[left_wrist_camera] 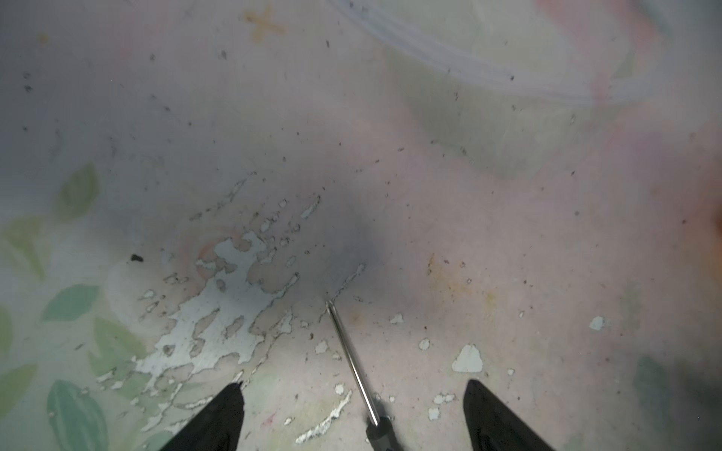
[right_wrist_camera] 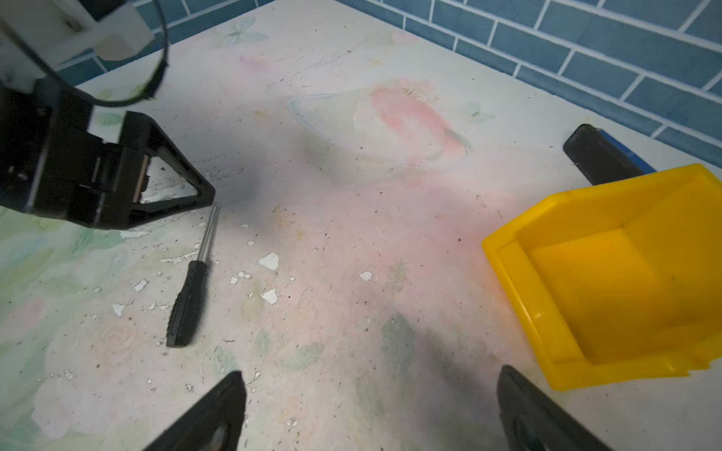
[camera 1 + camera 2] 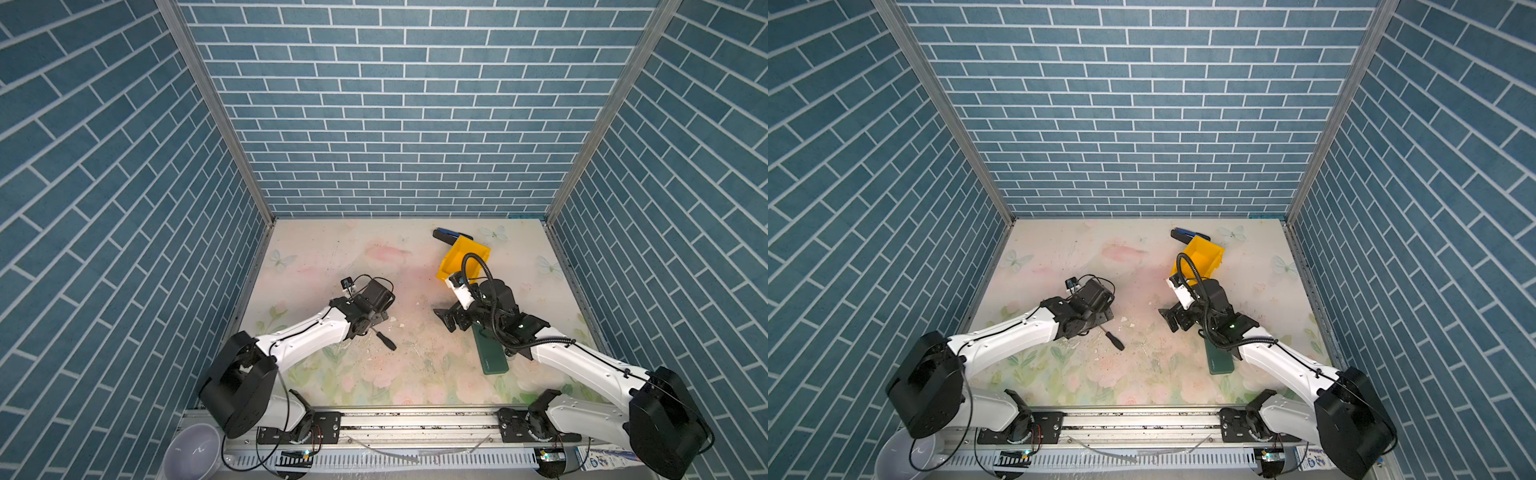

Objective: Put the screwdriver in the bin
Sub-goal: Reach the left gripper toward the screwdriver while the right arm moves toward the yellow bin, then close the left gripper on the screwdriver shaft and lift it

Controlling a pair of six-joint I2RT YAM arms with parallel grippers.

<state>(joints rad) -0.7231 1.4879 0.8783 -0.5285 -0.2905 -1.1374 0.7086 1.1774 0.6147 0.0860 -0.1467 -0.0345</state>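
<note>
Next, my right gripper closes on the black handle (image 3: 381,336) (image 2: 195,278) of the screwdriver, near its silver rod, while my left gripper holds that rod.
The screwdriver (image 3: 385,340) (image 3: 1115,340) lies flat on the floral table left of centre, its thin silver shaft (image 1: 351,363) pointing away from its black handle (image 2: 186,306). My left gripper (image 1: 353,388) (image 3: 376,319) is low over it and open. Its two fingers stand on either side of the shaft near the handle, apart from it. The yellow bin (image 3: 457,254) (image 3: 1200,253) (image 2: 609,273) sits at the back right, with nothing inside it. My right gripper (image 2: 369,375) (image 3: 446,320) hangs open and holds nothing, in front of the bin.
A black-and-blue stapler-like tool (image 3: 446,236) (image 2: 597,156) lies just behind the bin. A dark green flat case (image 3: 492,353) lies under the right arm. A white bowl (image 3: 191,453) sits off the table at front left. Brick-patterned walls close three sides.
</note>
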